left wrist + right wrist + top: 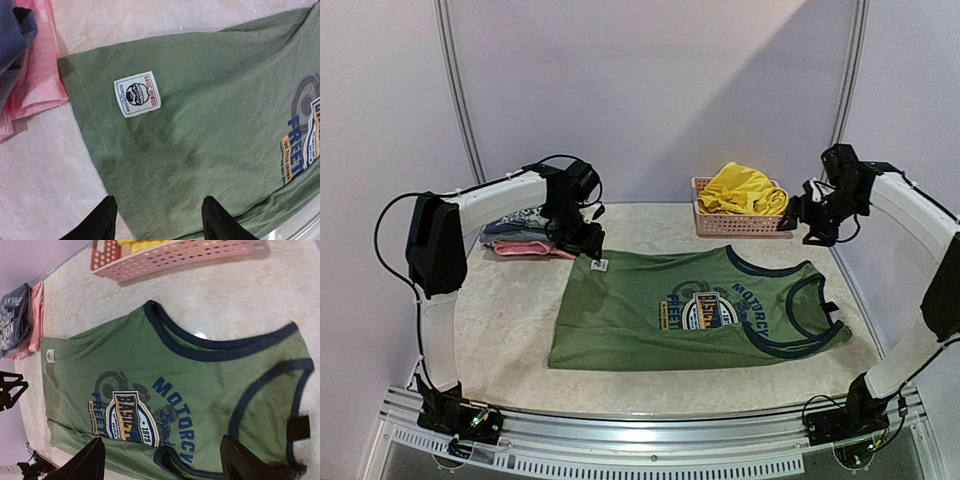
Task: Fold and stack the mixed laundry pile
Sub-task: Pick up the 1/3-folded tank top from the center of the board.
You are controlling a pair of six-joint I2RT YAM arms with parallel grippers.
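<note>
Next, my right gripper closes on the far underarm corner (729,248) (151,305) of the olive-green shirt, where its dark armhole trim begins, near the pink basket.
An olive-green sleeveless shirt (690,310) with a blue-yellow logo and dark trim lies on the table, its near long edge folded over; it also shows in the left wrist view (200,125) and right wrist view (175,390). Yellow shorts (742,190) lie in the pink basket (720,222). My left gripper (590,240) is open and empty, raised well above the shirt's left hem end. My right gripper (798,215) is open and empty, raised beside the basket above the shirt's neckline.
A stack of folded garments, dark blue (515,222) over pink (532,247), lies at the far left, also in the left wrist view (35,85). The pink basket (170,260) stands at the back right. Walls close the back and sides.
</note>
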